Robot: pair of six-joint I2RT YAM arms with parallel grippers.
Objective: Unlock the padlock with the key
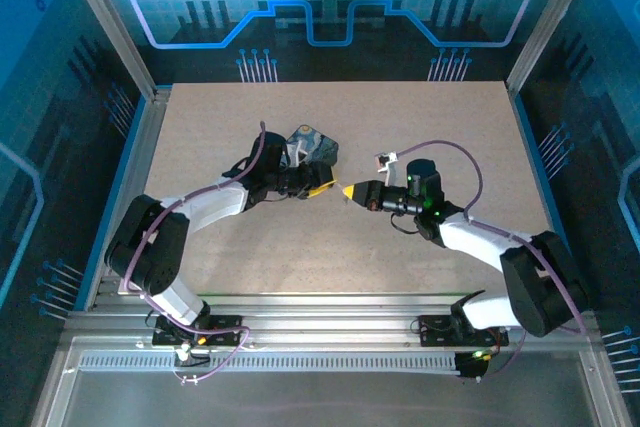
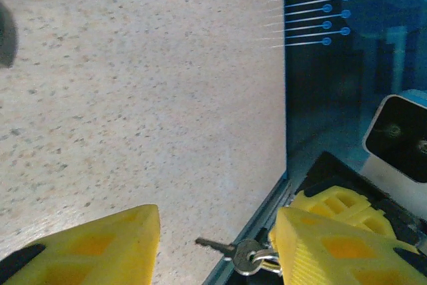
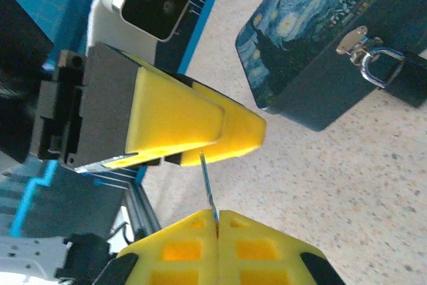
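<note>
My right gripper holds the key by its ring, so next my left gripper closes on the sticking-out key [image 2: 241,254] before my right gripper opens.
The key [image 3: 207,185] sticks out thin edge-on from my right gripper [image 3: 217,221], which is shut on it. In the left wrist view the key [image 2: 223,247] with its ring [image 2: 252,258] points left between my left gripper's [image 2: 217,245] wide-apart yellow fingers [image 2: 87,248]. That gripper is open and holds nothing. The two grippers meet tip to tip, left gripper [image 1: 322,187] and right gripper [image 1: 350,192], just in front of the tin. The padlock [image 3: 380,70] hangs by its silvery shackle from the tin's latch, its black body partly cut off at the frame's edge.
The dark blue swirl-patterned tin [image 3: 313,45] lies on the speckled table behind the grippers, tin [image 1: 312,145] close to the left wrist. The table's metal edge rail [image 2: 267,211] runs well away from the key. Blue enclosure walls [image 1: 60,147] stand on both sides.
</note>
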